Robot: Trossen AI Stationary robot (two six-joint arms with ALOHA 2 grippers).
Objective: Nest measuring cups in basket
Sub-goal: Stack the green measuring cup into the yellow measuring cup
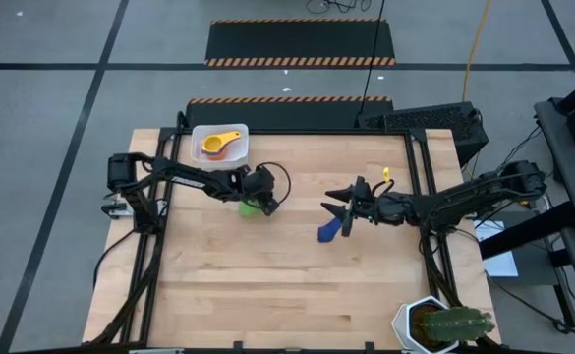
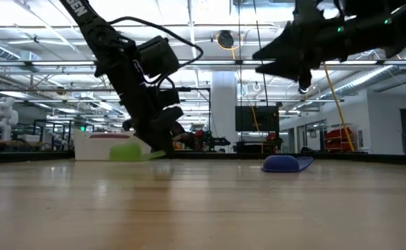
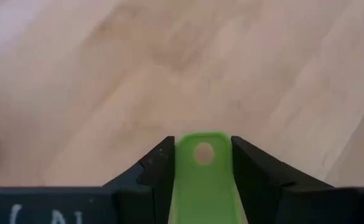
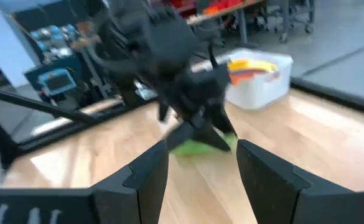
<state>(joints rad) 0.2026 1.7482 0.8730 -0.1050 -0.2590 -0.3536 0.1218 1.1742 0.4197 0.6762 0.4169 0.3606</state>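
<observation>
The green measuring cup will leave my left gripper for my right gripper, above the wood beside the blue cup [image 1: 308, 204].
My left gripper [image 1: 255, 196] stands just right of the white basket [image 1: 220, 145] and is shut on the green measuring cup [image 1: 249, 207]. The basket holds a yellow cup [image 1: 222, 142] nested on an orange one [image 1: 213, 153]. In the low view the green cup [image 2: 126, 151] sits at table level in front of the basket [image 2: 95, 146]. My right gripper [image 1: 338, 205] hangs open, raised above a blue cup [image 1: 328, 231] that lies on the table [image 2: 286, 163]. The other cups are out of view. My left gripper pinches the green cup's handle [image 3: 201, 163] between its two fingers, close to the free end with the hole. The fingers [image 3: 160, 171] lie along the handle, one on each long edge. The cup's bowl [image 2: 125, 151] is down at the tabletop; whether it rests there, I cannot tell.
A white hexagonal pot with a cactus [image 1: 442, 323] stands at the table's near right corner. A black box [image 1: 430, 123] sits beyond the far right corner. Bare wood [image 1: 267, 285] stretches across the near half of the table. The right wrist view shows the left arm [image 4: 169, 56] ahead.
</observation>
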